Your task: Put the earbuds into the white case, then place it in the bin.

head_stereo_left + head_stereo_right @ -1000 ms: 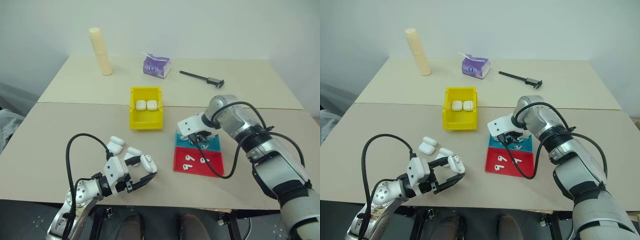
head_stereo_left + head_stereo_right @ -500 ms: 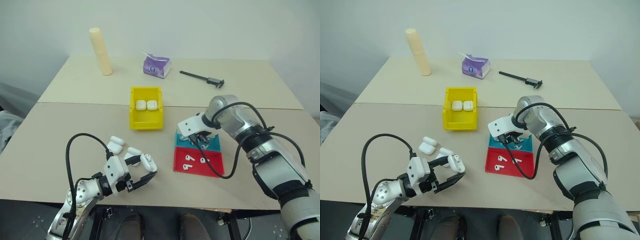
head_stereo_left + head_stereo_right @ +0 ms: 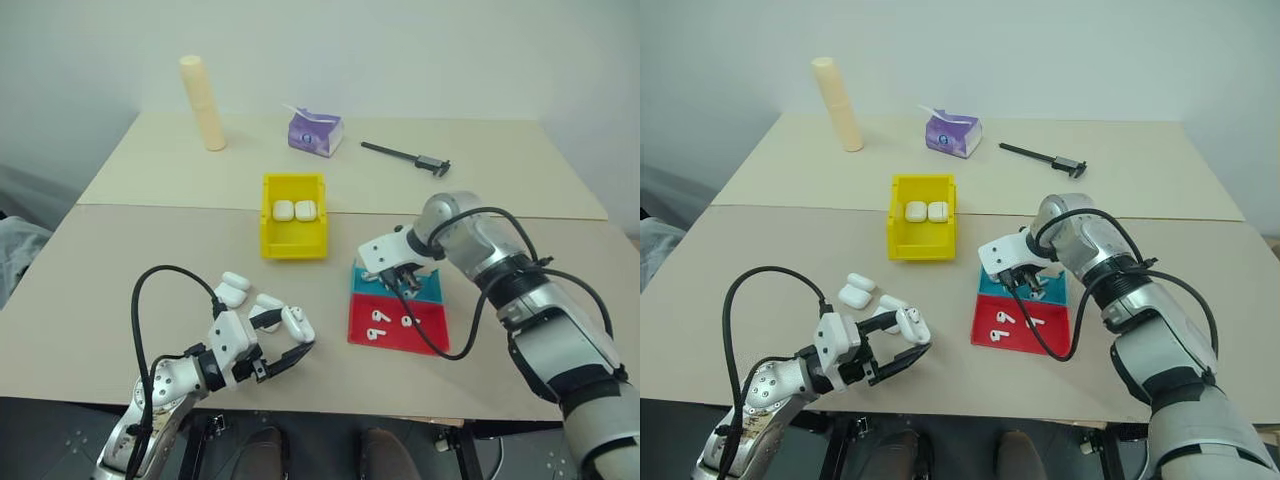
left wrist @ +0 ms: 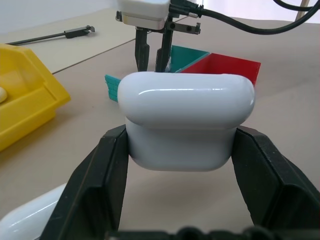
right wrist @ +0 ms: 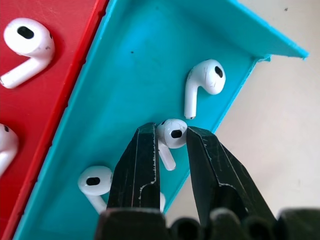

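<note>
I will use my right gripper to release the earbud into the white case that my left gripper holds, higher up and further left than the earbud is now.
My left gripper (image 3: 283,337) is shut on a white case (image 3: 297,324) with its lid open, held just above the table's near edge; the case (image 4: 186,120) sits between both black fingers (image 4: 100,180). My right gripper (image 3: 400,285) points down into the teal tray (image 3: 428,291). Its fingers (image 5: 142,160) press on the head of one of the earbuds (image 5: 172,134). Three more earbuds (image 5: 202,82) lie in the same tray. The yellow bin (image 3: 293,250) stands further back and holds two closed cases (image 3: 294,210).
A red tray (image 3: 432,332) with three earbuds (image 3: 376,316) adjoins the teal one. Two loose cases (image 3: 232,290) lie by my left gripper. At the back stand a cream cylinder (image 3: 203,103), a purple pack (image 3: 315,133) and a black caliper (image 3: 405,155).
My right gripper's fingers have narrowed onto the earbud in the teal tray. The left gripper and its case have stayed put.
</note>
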